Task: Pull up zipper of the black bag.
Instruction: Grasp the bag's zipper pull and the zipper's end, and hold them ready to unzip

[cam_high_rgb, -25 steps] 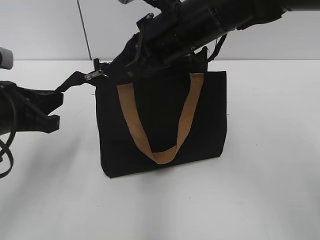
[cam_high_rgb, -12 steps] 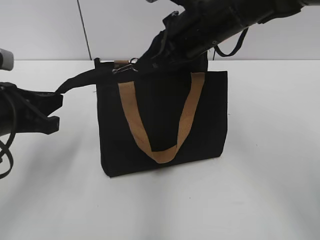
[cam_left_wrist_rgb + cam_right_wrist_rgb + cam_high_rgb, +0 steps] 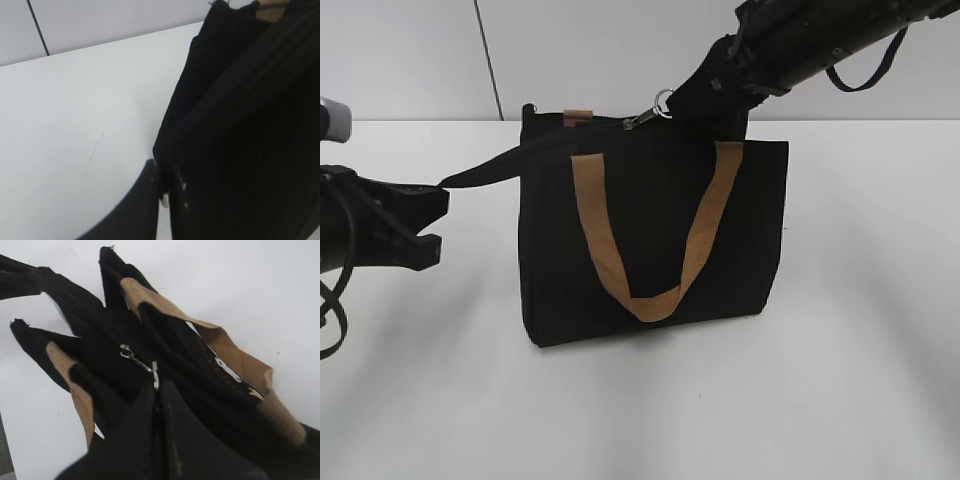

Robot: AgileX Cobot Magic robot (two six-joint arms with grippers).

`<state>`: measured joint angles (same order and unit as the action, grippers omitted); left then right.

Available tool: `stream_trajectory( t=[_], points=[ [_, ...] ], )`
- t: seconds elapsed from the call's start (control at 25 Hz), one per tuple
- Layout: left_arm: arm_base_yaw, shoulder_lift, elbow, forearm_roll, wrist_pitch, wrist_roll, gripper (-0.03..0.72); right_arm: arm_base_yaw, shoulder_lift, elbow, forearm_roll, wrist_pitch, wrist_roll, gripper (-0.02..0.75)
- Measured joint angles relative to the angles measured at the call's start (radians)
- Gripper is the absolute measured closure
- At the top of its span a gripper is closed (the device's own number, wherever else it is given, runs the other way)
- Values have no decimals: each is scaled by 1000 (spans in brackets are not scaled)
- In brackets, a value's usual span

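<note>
The robot's right gripper should release the pull tab just above the tan handle's upper end nearest that gripper (image 3: 703,130).
The black bag (image 3: 650,240) stands upright on the white table, a tan handle (image 3: 655,300) hanging in a U on its front. The zipper's silver slider and pull tab (image 3: 647,112) sit right of the middle of the top edge. My right gripper (image 3: 688,100) is shut on the pull tab, which shows in the right wrist view (image 3: 136,356) just ahead of the closed fingers (image 3: 150,405). My left gripper (image 3: 438,205) is shut on a black strap (image 3: 485,172) stretched out from the bag's upper left corner. In the left wrist view the strap (image 3: 167,170) runs between the fingers.
The white table (image 3: 840,380) runs all around the bag. A pale wall with a dark vertical seam (image 3: 485,60) stands behind. The right arm (image 3: 820,35) reaches over the bag's top right corner. A second tan handle (image 3: 240,360) lies on the bag's far side.
My right gripper has moved right along the bag's top edge, taking the silver slider from near the left corner to past the middle. The bag shifted slightly right. The left gripper stayed put.
</note>
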<state>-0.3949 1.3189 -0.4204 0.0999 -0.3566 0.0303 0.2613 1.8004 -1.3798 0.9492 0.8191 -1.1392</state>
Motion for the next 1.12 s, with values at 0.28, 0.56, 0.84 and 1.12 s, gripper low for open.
stream_trajectory(
  t=[0.28,0.56,0.84,1.12],
  points=[
    [0,0,-7,8,-4,0,673,-113,-12,0,-30,58,60,738],
    [0,0,-7,5,7,0,673,-180,-18,0,-75,73,146,738],
    [1,0,-7,-27,13,0,673,-180,-26,0,-77,99,164,718],
    [1,-7,-80,-243,314,-2,578,-183,-78,0,-83,114,196,352]
  ],
)
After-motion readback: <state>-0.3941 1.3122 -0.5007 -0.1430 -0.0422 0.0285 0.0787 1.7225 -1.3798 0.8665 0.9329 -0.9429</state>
